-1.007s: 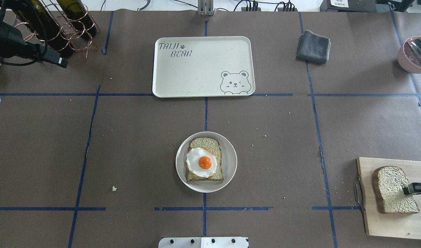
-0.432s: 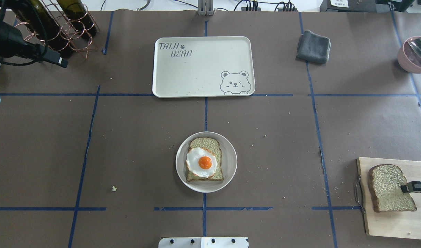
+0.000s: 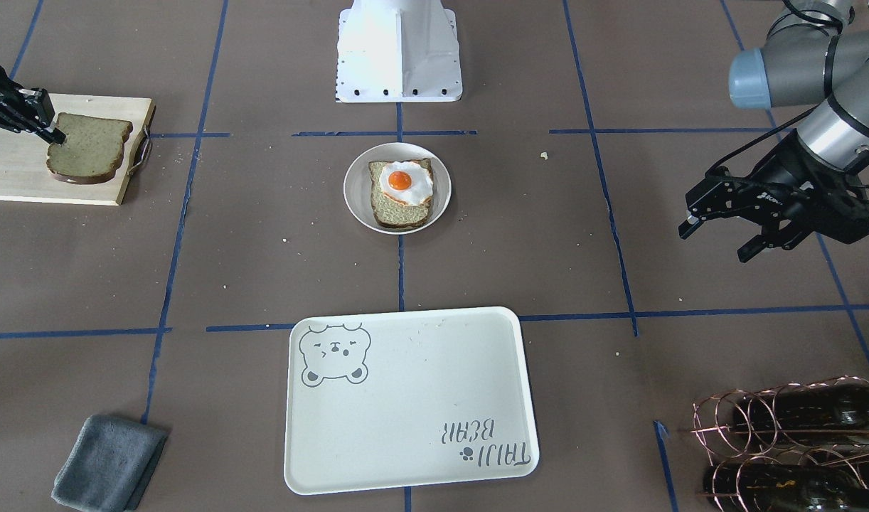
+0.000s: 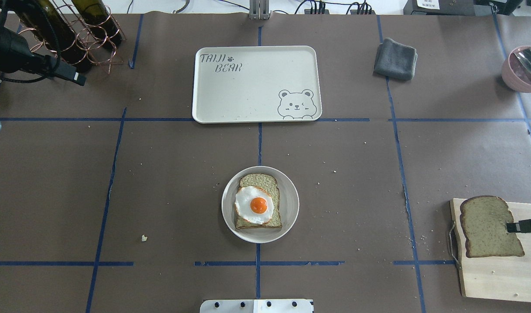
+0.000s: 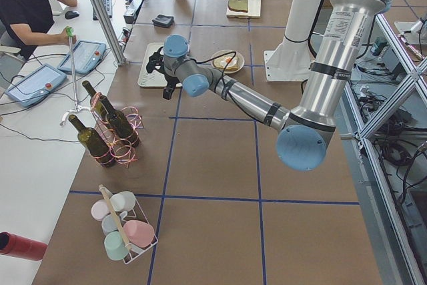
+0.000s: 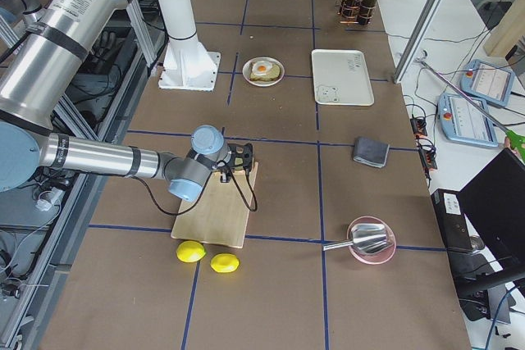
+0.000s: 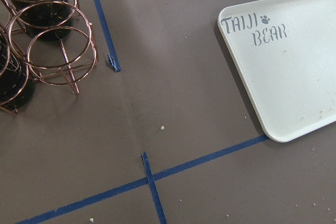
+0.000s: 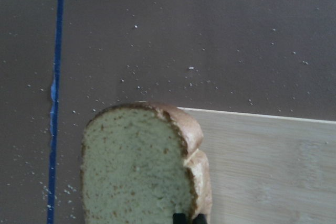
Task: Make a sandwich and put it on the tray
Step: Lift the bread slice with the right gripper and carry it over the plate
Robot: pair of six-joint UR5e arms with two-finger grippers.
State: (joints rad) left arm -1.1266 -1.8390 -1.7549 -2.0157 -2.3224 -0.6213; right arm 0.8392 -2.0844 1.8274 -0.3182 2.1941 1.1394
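Note:
Next, my right gripper releases the second bread slice atop the fried egg (image 3: 402, 186) on the round white plate.
One bread slice (image 4: 259, 180) lies on the round white plate (image 4: 291, 204) with the fried egg (image 4: 254, 204) on top; they also show in the front view, with the egg (image 3: 404, 181) on that plate (image 3: 353, 192). My right gripper (image 4: 511, 227) is shut on the edge of the second bread slice (image 4: 485, 227) and holds it raised over the wooden cutting board (image 4: 496, 278). The right wrist view shows this slice (image 8: 136, 166) flat, pinched at its crust. The tray (image 4: 257, 82) lies bare at the far middle. My left gripper (image 3: 713, 243) hangs open and empty at the far left.
A copper rack with wine bottles (image 4: 70, 30) stands at the far left, close to my left gripper. A folded grey cloth (image 4: 395, 58) lies right of the tray. A pink bowl (image 4: 522, 69) sits at the far right. Two lemons (image 6: 190, 252) lie beside the board.
The second bread slice has risen off the cutting board in my right gripper and shifted a little toward the board's left, far corner. The left arm has not moved.

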